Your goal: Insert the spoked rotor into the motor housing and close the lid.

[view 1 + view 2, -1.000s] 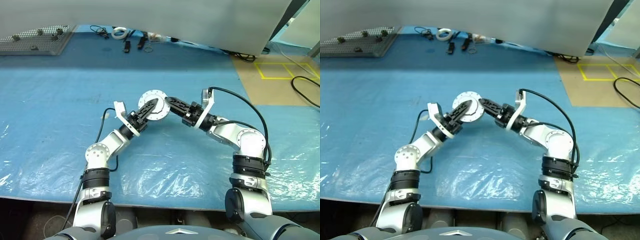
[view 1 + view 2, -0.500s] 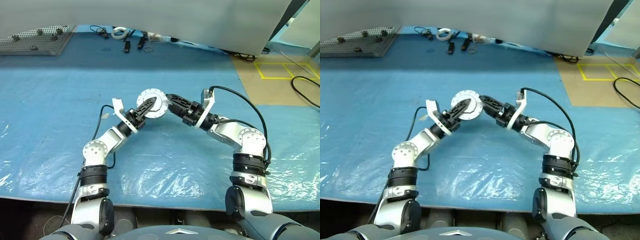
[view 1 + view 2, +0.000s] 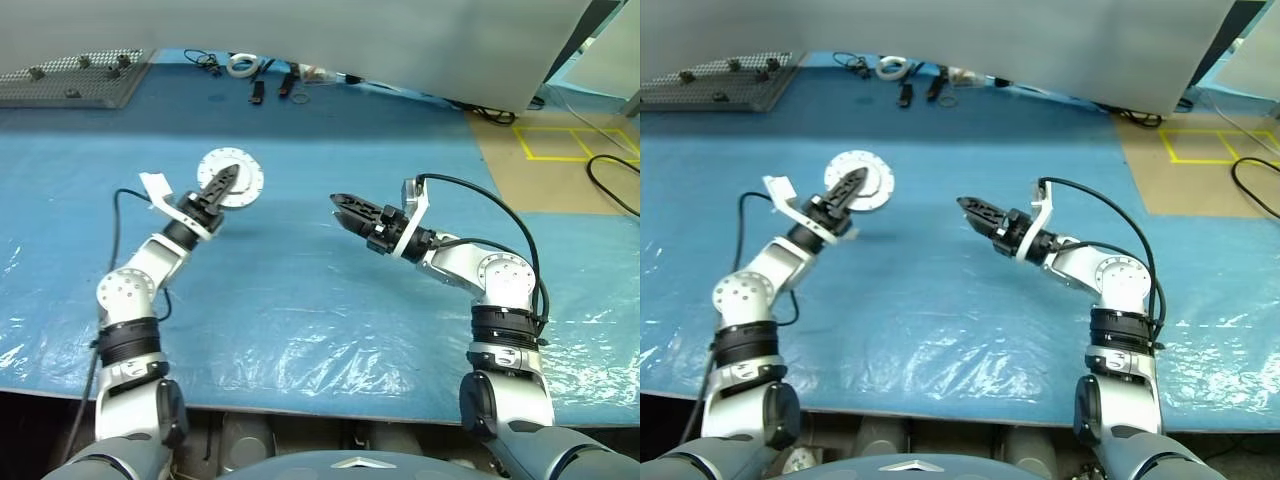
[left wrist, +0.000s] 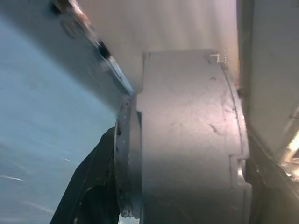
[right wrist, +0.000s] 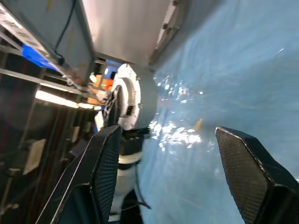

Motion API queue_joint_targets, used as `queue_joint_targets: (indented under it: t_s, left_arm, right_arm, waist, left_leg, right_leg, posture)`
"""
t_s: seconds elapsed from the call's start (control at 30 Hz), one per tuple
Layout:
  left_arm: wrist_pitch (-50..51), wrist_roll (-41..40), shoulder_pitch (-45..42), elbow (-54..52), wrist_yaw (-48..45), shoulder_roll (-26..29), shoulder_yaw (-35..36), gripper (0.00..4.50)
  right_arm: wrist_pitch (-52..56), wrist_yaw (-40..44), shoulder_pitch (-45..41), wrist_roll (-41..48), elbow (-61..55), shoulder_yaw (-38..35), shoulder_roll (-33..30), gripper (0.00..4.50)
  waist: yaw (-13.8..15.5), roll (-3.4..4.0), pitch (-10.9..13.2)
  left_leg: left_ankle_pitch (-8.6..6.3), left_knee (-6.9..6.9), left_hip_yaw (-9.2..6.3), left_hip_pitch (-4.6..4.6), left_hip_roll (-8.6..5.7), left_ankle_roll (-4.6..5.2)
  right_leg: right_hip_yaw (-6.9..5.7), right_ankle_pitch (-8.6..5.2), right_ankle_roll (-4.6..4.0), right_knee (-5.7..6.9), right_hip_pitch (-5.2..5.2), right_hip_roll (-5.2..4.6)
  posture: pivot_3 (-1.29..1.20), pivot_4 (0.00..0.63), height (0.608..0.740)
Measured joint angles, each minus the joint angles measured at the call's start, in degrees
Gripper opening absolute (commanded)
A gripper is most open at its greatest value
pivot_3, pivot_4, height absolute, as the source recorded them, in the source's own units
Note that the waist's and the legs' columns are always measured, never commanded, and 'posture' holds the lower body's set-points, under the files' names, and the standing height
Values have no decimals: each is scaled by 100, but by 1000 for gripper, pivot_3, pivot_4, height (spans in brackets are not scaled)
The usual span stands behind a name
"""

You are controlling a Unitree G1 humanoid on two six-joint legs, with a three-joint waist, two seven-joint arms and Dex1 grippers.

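Observation:
I will release the motor housing from my left gripper on the blue sheet (image 3: pixel 121 221) in front of the grey perforated board.
My left gripper (image 3: pixel 226 180) is shut on a round silver-grey motor housing (image 3: pixel 248 182) with a flanged, holed rim, held above the blue sheet at the left. In the left wrist view the housing (image 4: pixel 187 140) sits between the black fingers (image 4: pixel 88 191) as a grey drum with a thin flange. Which of its parts is the lid I cannot tell. The spoked rotor is hidden. My right gripper (image 3: pixel 338 204) hangs open and empty in the middle, pointing left at the housing (image 5: pixel 133 102) from well apart.
A blue plastic-covered sheet (image 3: pixel 300 300) covers the table. At the back left lies a grey perforated board (image 3: pixel 75 78). A white ring and small dark parts (image 3: pixel 240 68) lie at the back. Yellow floor tape (image 3: pixel 560 140) and a black cable (image 3: pixel 610 180) are at the right.
The right gripper has let go of the housing and stayed put, open. The left gripper has carried the housing away to the left and slightly farther back.

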Motion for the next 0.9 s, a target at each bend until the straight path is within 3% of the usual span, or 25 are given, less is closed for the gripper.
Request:
queue_joint_targets:
  t_s: [0.17, 0.3, 0.73, 0.9]
  left_arm:
    - [-687, 999, -17, 973, -392, 1028, 46, 2606]
    - [-1012, 1663, -85, 1652, -1119, 1492, -229, 2606]
    - [-2529, 3370, -933, 3694, -1796, 1593, -948, 2606]
    - [-2963, 3729, -990, 4205, -1609, 1579, -969, 4026]
  right_arm:
    - [-635, 643, 369, -1048, -243, 344, -455, 3360]
    - [-718, 1005, 497, -1257, -418, 395, -489, 3360]
    - [-691, 1177, 566, -1561, -561, 427, -477, 3360]
    - [-628, 1178, 613, -1584, -638, 425, -473, 3424]
  waist:
    - [16, -12, 3]
    - [47, -25, 9]
    - [13, -33, 7]
    - [7, -33, 7]
  left_leg:
    - [0, 0, -4, 0, 0, 0]
    - [0, 0, -6, -3, 1, 1]
    - [1, 14, -6, 2, 6, 1]
    - [0, 15, -5, 6, 4, 0]
  right_leg:
    - [-8, 0, 1, -11, -1, -1]
    - [-15, 0, 0, -9, -1, -2]
    - [-15, 2, -7, 6, 0, -2]
    - [-8, 3, -7, 14, 12, -3]
  posture:
    - [0, 150, 740]
    - [0, 150, 740]
    - [0, 150, 740]
    - [0, 150, 740]
